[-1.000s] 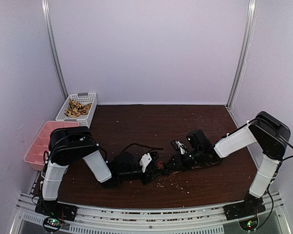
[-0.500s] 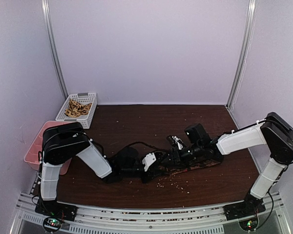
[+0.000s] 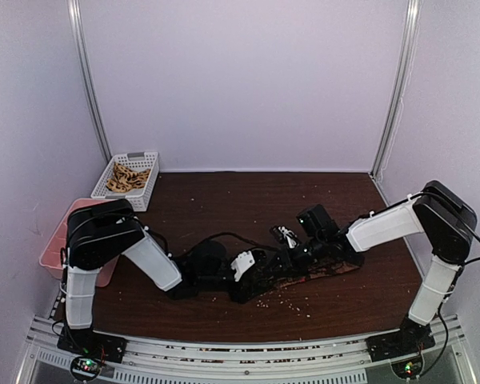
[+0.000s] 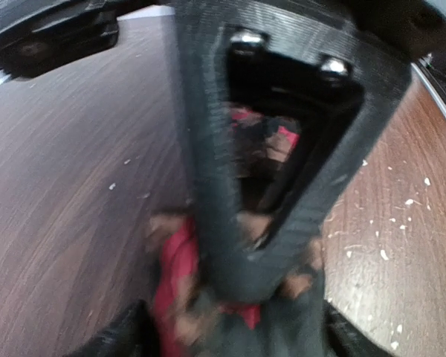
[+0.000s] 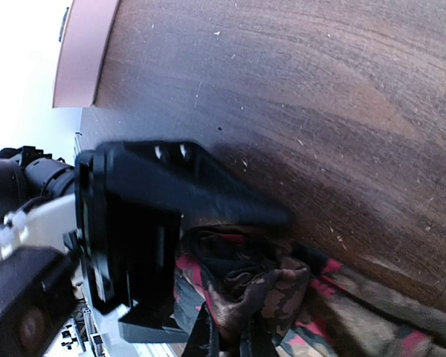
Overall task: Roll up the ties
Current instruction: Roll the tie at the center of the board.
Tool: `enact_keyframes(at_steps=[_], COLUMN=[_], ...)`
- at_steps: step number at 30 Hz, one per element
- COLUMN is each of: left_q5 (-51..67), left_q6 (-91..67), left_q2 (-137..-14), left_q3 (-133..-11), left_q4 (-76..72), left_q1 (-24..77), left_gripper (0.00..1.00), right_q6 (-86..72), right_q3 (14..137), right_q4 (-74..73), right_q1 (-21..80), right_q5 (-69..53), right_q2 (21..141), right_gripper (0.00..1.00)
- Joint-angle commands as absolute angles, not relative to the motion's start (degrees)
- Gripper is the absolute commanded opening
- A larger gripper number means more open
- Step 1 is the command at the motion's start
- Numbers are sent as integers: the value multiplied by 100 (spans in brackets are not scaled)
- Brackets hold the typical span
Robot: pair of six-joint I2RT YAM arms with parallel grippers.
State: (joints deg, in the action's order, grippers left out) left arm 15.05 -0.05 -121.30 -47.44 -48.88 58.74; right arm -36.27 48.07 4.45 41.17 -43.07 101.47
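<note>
Next, I open my left gripper, take its edge (image 4: 177,264) and fold it over flat before rolling, because the tie's end is a crumpled wad at my right gripper.
One tie (image 3: 330,272), camouflage-patterned in brown, red and dark grey, lies bunched on the dark wooden table (image 3: 248,200) between the two arms. In the right wrist view the tie (image 5: 286,286) is a crumpled wad, and my right gripper (image 5: 234,336) is shut on its lower edge. From above, the right gripper (image 3: 292,256) sits low over the tie's left end. My left gripper (image 3: 254,280) meets it from the left. In the blurred left wrist view the left gripper (image 4: 234,338) stands open around the tie (image 4: 175,275), with the right gripper's black finger between.
A white basket (image 3: 148,172) holding tan fabric pieces stands at the back left. A pink tray (image 3: 64,232) lies beside the left arm. Pale crumbs (image 3: 292,302) dot the table near the front. A black cable (image 3: 228,238) loops behind the left gripper.
My left gripper has opened off the tie. My right gripper opened, shifted a little left and then shut on the bunched tie.
</note>
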Motion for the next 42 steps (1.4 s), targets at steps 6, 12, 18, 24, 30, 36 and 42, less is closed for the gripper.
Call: enact_keyframes(at_steps=[6, 12, 18, 24, 30, 36, 42], left_q5=[1164, 986, 1215, 1232, 1533, 1993, 2183], left_q6=[-325, -515, -721, -374, 283, 426, 422], left_q2=[-12193, -12634, -13069, -12898, -12434, -12349, -12400], left_q3=[-4429, -4884, -5358, -5105, -4733, -4701, -4823], left_q4=[-5438, -5327, -5253, -4627, -3872, -3565, -3408], left_q1=[6006, 6142, 6152, 6110, 5984, 5829, 5792], left_gripper=[97, 98, 88, 49, 30, 29, 30], right_q6=[-3736, -3648, -3953, -4343, -4406, -4160, -4094], right_q3=[3923, 3867, 3641, 3488, 3637, 3857, 4216], right_q4=[816, 820, 1307, 1881, 1832, 1264, 923], right_q1=[3723, 3622, 3621, 3772, 3859, 3896, 4156], right_q5=[-4245, -4212, -4236, -4235, -4349, -4372, -4447], right_q2=[10489, 10593, 10542, 10336, 10204, 9555, 9565], right_gripper=[0, 0, 0, 1, 17, 45, 42])
